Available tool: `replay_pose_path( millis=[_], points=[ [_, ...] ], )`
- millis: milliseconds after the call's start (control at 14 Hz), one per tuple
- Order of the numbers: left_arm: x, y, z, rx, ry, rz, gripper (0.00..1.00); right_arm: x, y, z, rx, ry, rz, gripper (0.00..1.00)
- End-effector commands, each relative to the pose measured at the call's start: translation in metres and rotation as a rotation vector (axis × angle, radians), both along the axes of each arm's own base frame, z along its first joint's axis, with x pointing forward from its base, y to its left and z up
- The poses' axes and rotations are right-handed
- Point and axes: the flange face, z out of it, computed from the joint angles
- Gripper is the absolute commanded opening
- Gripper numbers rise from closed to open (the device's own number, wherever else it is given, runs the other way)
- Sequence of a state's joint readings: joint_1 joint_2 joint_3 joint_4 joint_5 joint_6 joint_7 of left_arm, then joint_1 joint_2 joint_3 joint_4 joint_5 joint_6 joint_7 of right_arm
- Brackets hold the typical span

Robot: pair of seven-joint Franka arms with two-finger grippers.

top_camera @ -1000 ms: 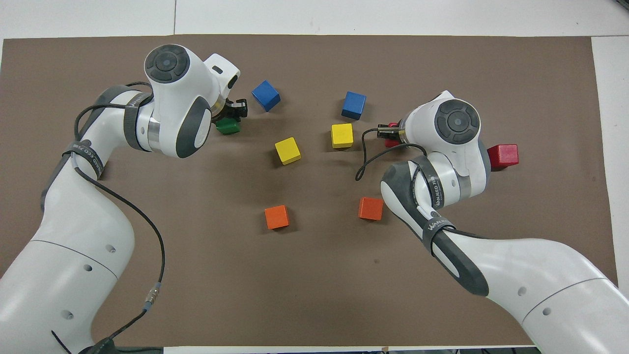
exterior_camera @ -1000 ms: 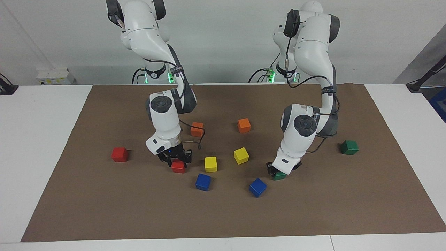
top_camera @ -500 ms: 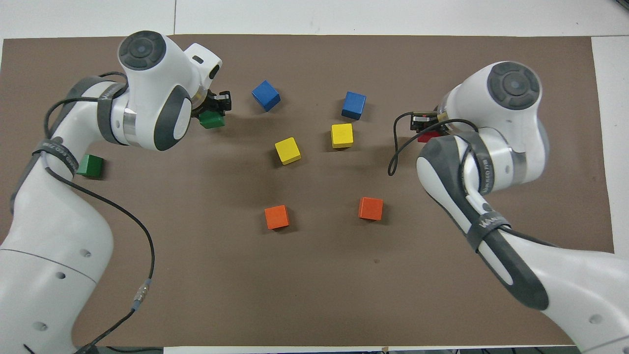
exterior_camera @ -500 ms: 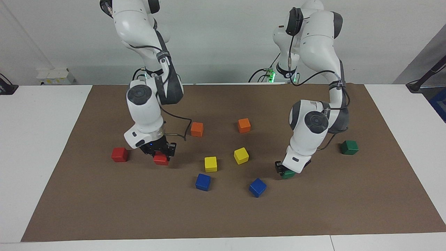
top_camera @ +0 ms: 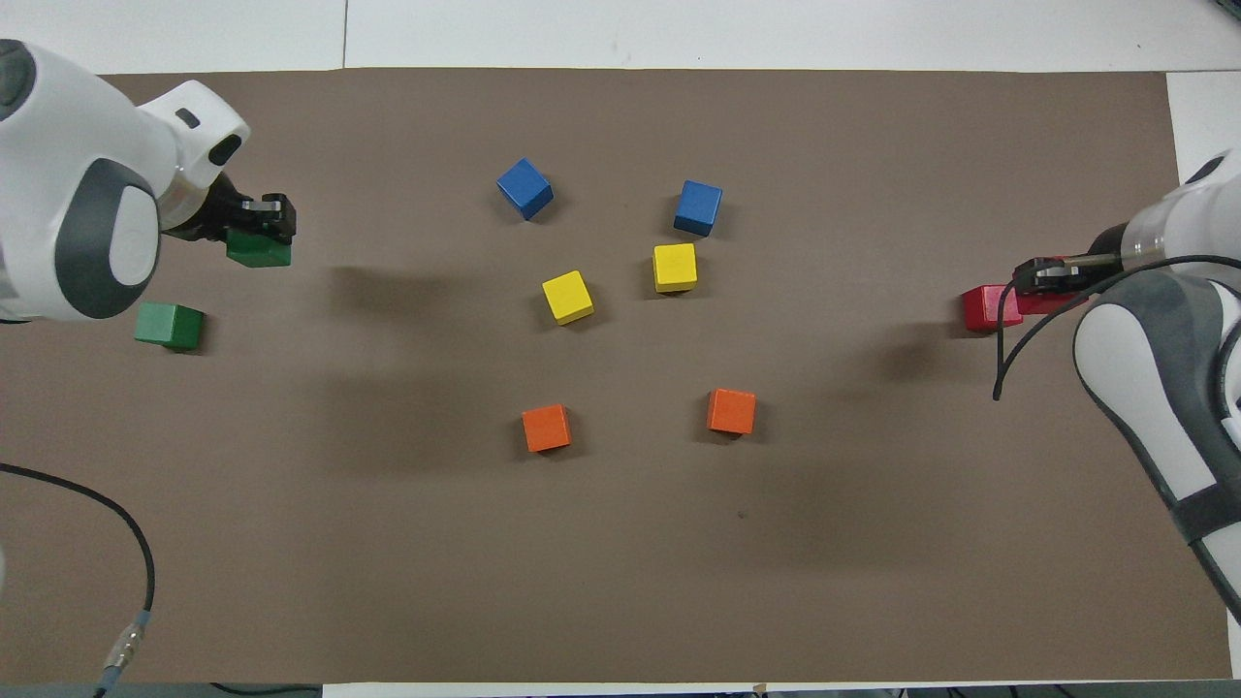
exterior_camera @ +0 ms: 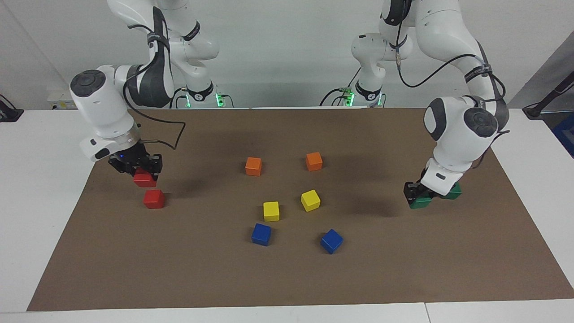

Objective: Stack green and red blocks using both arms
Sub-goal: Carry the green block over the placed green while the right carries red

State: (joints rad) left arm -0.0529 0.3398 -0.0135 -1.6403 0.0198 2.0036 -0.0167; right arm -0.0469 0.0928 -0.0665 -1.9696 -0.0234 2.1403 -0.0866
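Next, my left gripper lets go of the held green block on top of the green block [top_camera: 150, 322] that lies on the brown mat.
My right gripper [exterior_camera: 136, 169] is shut on a red block [exterior_camera: 145, 179] and holds it in the air beside the second red block [exterior_camera: 154, 198], which lies on the brown mat at the right arm's end. In the overhead view the held red block [top_camera: 1042, 301] is partly hidden by the gripper [top_camera: 1052, 276], next to the lying one [top_camera: 989, 307]. My left gripper [exterior_camera: 415, 192] is shut on a green block [exterior_camera: 420, 202], held in the air beside the second green block [exterior_camera: 452, 192] at the left arm's end. The overhead view shows the held green block [top_camera: 259, 251] and the lying one [top_camera: 170, 325].
In the middle of the brown mat [exterior_camera: 287, 278] lie two orange cubes [exterior_camera: 253, 166] [exterior_camera: 314, 161], two yellow cubes [exterior_camera: 271, 211] [exterior_camera: 310, 200] and two blue cubes [exterior_camera: 261, 234] [exterior_camera: 331, 241]. White table surrounds the mat.
Both arms have swung outward with their blocks: the right gripper carried its red block to the other red block, the left gripper carried its green block to the other green block.
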Motion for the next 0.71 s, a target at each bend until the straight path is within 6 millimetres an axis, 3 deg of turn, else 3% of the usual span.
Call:
replay_pose_path(
  millis=[0,143,357,643],
  points=[
    [-0.027,0.067,0.0,0.007,0.025,-0.112,0.0,-0.015,-0.012,-0.025,-0.002,-0.038,0.016,0.0],
    [-0.036,0.111,-0.004,0.005,0.036,-0.176,0.0,-0.013,-0.014,-0.034,-0.004,-0.051,0.016,0.0],
    [-0.05,0.151,-0.012,-0.034,0.033,-0.209,0.0,-0.009,-0.015,-0.05,-0.004,-0.053,0.012,0.0],
    [-0.066,0.165,-0.03,-0.028,-0.03,-0.191,0.0,-0.01,-0.014,-0.062,-0.004,-0.066,0.011,0.0]
  ],
)
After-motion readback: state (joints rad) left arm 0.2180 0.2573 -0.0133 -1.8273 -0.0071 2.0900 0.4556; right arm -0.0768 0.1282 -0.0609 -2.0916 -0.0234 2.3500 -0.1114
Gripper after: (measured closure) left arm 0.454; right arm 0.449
